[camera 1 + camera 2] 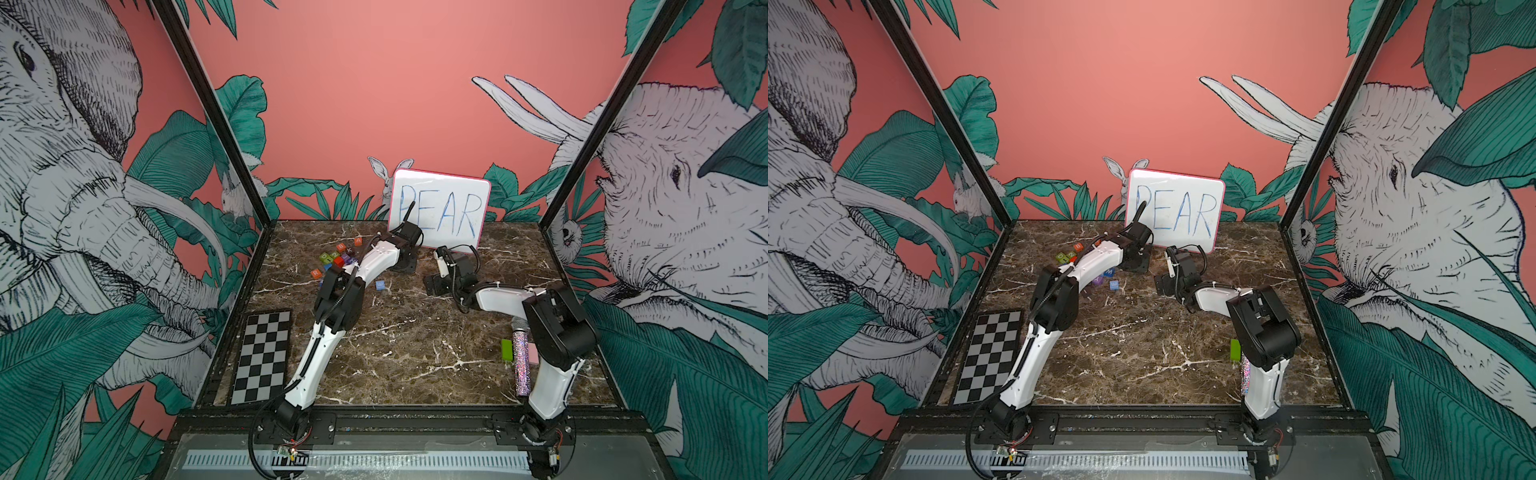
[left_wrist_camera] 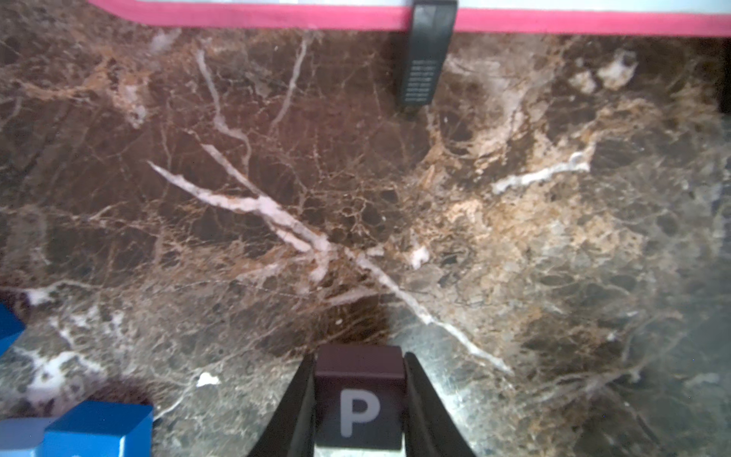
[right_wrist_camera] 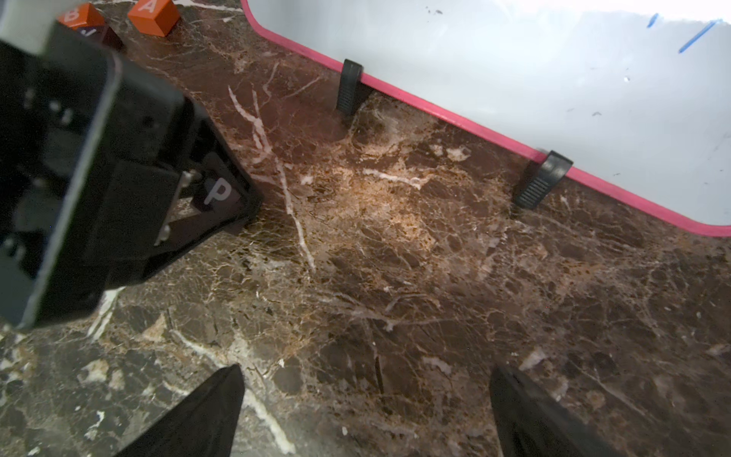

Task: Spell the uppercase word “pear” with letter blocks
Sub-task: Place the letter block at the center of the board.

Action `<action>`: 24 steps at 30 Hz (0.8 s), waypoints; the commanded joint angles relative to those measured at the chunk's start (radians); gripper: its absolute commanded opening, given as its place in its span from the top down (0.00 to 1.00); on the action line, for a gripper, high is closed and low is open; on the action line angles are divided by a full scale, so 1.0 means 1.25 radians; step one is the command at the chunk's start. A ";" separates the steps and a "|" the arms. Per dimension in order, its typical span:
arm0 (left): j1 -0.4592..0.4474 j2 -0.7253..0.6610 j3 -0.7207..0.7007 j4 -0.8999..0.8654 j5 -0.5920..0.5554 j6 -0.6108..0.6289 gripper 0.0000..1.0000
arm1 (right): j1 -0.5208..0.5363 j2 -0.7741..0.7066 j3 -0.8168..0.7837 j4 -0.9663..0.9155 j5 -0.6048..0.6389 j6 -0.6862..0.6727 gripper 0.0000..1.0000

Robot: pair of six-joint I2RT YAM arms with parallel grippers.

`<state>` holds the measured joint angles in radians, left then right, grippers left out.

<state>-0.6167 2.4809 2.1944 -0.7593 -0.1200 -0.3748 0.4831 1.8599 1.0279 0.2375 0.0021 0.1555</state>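
My left gripper needs to let go of the dark maroon P block on the bare marble [image 1: 408,268] [image 2: 402,361] in front of the whiteboard's black foot.
My left gripper [image 2: 360,356] is shut on the dark maroon P block [image 2: 359,395], its white P facing the wrist camera. It holds the block low at the marble in front of the whiteboard [image 1: 440,208]; whether the block touches the table I cannot tell. In the right wrist view the same P block [image 3: 217,190] sits between the left fingers. My right gripper [image 3: 364,370] stands open over bare marble, just right of the left gripper [image 1: 409,264]. The blue E block [image 1: 380,285] lies alone. The orange A block [image 1: 358,240] and the orange-red R block [image 1: 316,273] lie at the edges of the block pile [image 1: 336,257].
The whiteboard stands on two black feet [image 3: 350,85] at the back. A checkerboard [image 1: 262,357] lies at the front left. A glitter microphone [image 1: 520,357], a green block [image 1: 507,349] and a pink piece [image 1: 533,353] lie beside the right arm. Blue blocks [image 2: 99,427] sit close to the left gripper.
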 commanded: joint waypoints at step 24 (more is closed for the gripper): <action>-0.017 0.052 0.087 -0.032 -0.017 -0.014 0.69 | -0.005 0.001 -0.010 0.030 -0.014 0.016 0.01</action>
<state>-0.6308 2.5401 2.2753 -0.7723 -0.1253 -0.3740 0.4824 1.8645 1.0275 0.2371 -0.0124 0.1589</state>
